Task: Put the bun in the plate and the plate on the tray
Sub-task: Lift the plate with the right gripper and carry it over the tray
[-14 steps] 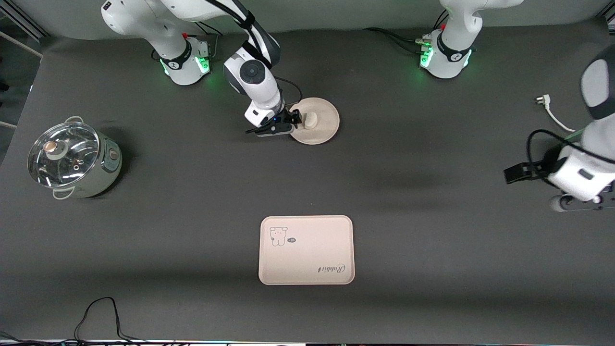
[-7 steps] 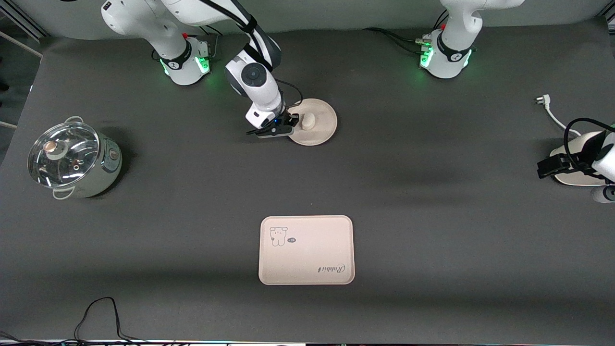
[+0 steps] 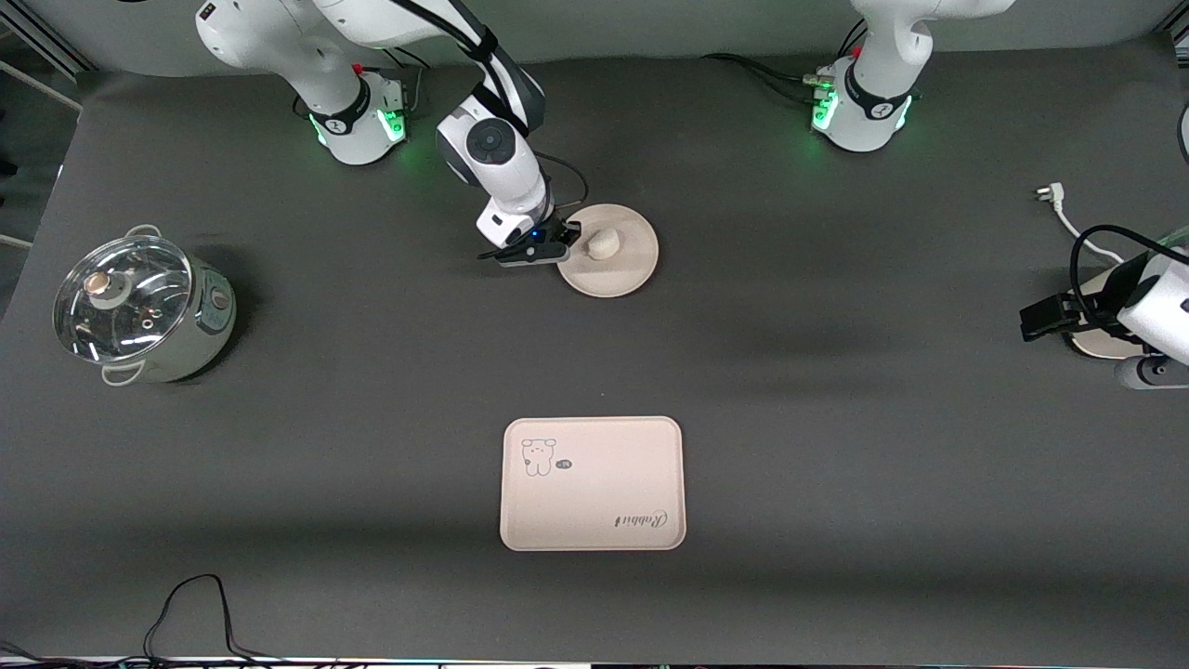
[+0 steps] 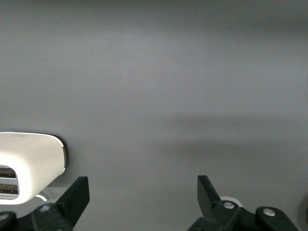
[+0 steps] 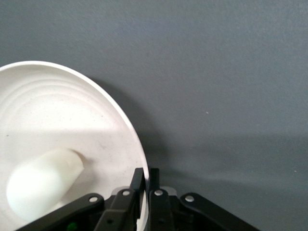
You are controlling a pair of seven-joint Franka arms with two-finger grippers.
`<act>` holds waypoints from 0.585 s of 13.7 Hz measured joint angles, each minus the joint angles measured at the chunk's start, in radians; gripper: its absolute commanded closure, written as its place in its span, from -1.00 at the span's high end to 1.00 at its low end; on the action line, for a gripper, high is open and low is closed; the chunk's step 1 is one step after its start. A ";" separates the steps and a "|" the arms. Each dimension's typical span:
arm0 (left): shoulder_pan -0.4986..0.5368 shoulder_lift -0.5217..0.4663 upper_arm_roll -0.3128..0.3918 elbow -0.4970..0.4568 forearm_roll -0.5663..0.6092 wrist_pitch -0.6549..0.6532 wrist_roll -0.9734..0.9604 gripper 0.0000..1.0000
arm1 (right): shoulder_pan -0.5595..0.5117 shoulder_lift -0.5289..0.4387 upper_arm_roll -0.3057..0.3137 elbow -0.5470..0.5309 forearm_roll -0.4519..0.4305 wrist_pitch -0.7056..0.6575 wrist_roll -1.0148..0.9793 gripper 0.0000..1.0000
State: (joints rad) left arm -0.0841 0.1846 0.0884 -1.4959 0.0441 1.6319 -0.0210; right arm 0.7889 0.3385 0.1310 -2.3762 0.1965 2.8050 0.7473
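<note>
Next, I set the plate with the bun down on the printed tray (image 3: 610, 504) with my right gripper, toward the tray's lettered corner.
The round beige plate (image 3: 620, 265) sits near the robots' bases with the small white bun (image 3: 602, 244) lying in it. My right gripper (image 3: 568, 243) is shut on the plate's rim at the side toward the right arm's base. In the right wrist view the plate (image 5: 53, 115) fills one side, the bun (image 5: 41, 183) lies in it, and my right gripper (image 5: 146, 178) pinches the rim between its fingers. The printed tray (image 3: 593, 483) lies nearer the front camera, bare. My left gripper (image 3: 1050, 316) is open at the left arm's end of the table; it also shows in the left wrist view (image 4: 143, 190), holding nothing.
A cream-white electric pot with a glass lid (image 3: 139, 307) stands at the right arm's end of the table. A white plug and cable (image 3: 1059, 206) lie near the left arm. A white object (image 4: 30, 166) shows beside the left gripper. A black cable (image 3: 195, 604) lies at the table's front edge.
The right gripper has moved the plate with the bun slightly toward the front camera. The left arm has swung toward the table's edge and back a little.
</note>
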 measured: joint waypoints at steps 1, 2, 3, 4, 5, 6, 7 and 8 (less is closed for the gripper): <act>0.000 0.000 0.000 0.006 0.000 0.000 0.000 1.00 | 0.000 -0.007 -0.001 0.005 0.000 0.000 0.000 -1.00; 0.000 0.000 0.000 0.012 0.000 0.000 0.000 1.00 | 0.000 -0.020 -0.003 0.009 0.000 0.000 0.000 -1.00; 0.000 0.000 0.000 0.014 0.000 0.001 0.000 1.00 | 0.000 -0.034 -0.007 0.011 0.000 0.000 0.000 -1.00; 0.000 0.000 0.000 0.014 0.000 0.001 0.000 1.00 | -0.001 -0.048 -0.014 0.013 0.000 -0.004 0.001 -1.00; 0.000 0.000 0.000 0.014 0.000 0.001 0.000 1.00 | -0.001 -0.064 -0.027 0.025 0.000 -0.027 0.002 -1.00; 0.000 0.000 -0.001 0.014 0.000 0.001 0.000 1.00 | -0.002 -0.079 -0.046 0.052 0.000 -0.078 0.002 -1.00; 0.000 0.000 -0.001 0.014 0.000 0.001 0.000 1.00 | -0.003 -0.092 -0.068 0.096 0.000 -0.141 0.002 -1.00; 0.000 0.000 -0.001 0.015 0.000 0.001 0.000 1.00 | -0.004 -0.100 -0.090 0.150 0.000 -0.203 0.002 -1.00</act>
State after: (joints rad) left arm -0.0844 0.1843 0.0874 -1.4813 0.0440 1.6325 -0.0210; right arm 0.7846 0.2382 0.0410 -2.2263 0.1965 2.6024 0.7491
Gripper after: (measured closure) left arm 0.000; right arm 0.956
